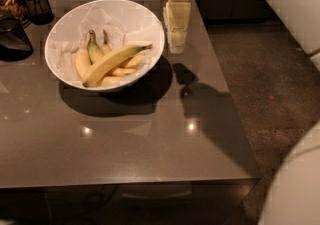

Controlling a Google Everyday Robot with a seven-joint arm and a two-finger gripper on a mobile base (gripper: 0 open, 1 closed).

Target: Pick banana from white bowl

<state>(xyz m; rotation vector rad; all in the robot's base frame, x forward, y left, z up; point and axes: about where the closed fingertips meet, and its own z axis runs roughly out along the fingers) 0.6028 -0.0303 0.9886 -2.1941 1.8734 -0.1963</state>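
Next, I grip the long curved banana's stem half (129, 54), just short of its dark tip.
The white bowl (65, 34) stands on the grey table at the back left, lined with crinkled white paper. The long curved banana (112, 61) lies across it from lower left to upper right, its dark stem tip near the right rim. Shorter bananas with green stems (92, 49) lie under and behind it. My gripper (177, 44) hangs just right of the bowl's right rim, above the table, pointing down. It holds nothing.
A dark wire-mesh cup (37, 4) and a dark object (12, 39) stand at the table's back left. The table's right edge (225, 94) borders a speckled floor. My white arm parts fill the right side (295, 189).
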